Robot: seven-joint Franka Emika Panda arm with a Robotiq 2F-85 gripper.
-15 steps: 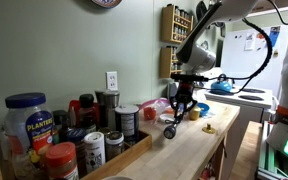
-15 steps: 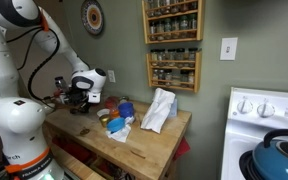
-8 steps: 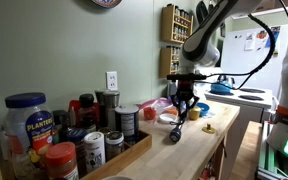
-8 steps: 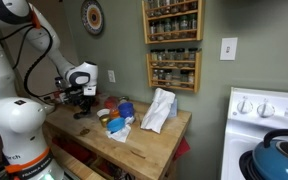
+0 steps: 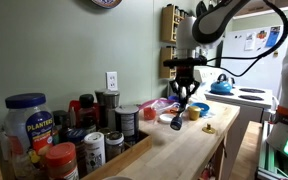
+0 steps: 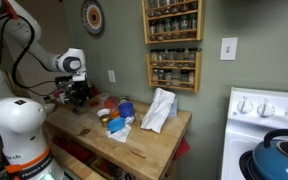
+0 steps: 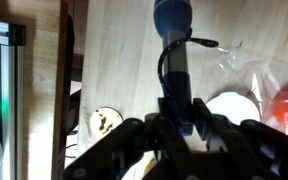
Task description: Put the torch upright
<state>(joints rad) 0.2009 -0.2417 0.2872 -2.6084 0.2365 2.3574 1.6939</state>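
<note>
Next, I open my gripper and let go of the torch upright on the counter (image 5: 187, 127) (image 7: 162, 108), between the white dish and the small yellow object.
The torch (image 7: 174, 60) is a slim dark cylinder with a wider bluish head and a thin wrist loop. In the wrist view it points away from my gripper (image 7: 179, 118), whose jaws are shut on its tail end. In an exterior view the gripper (image 5: 184, 102) hangs over the wooden counter (image 5: 189, 155) with the torch (image 5: 178, 118) dangling head-down, just above the wood. In the exterior view from the opposite side the gripper (image 6: 78, 97) is over the counter's far end; the torch is too small to make out there.
Spice jars and a Planters jar (image 5: 29, 125) crowd a tray by the wall. A small yellow object (image 5: 207, 128), a white dish (image 7: 234, 108) and a clear plastic bag (image 6: 159, 108) lie nearby. The stove with a blue kettle (image 6: 282, 155) stands beyond the counter.
My gripper has risen and turned with the torch in it. The torch has gone from leaning on the counter to hanging nearly vertical above it.
</note>
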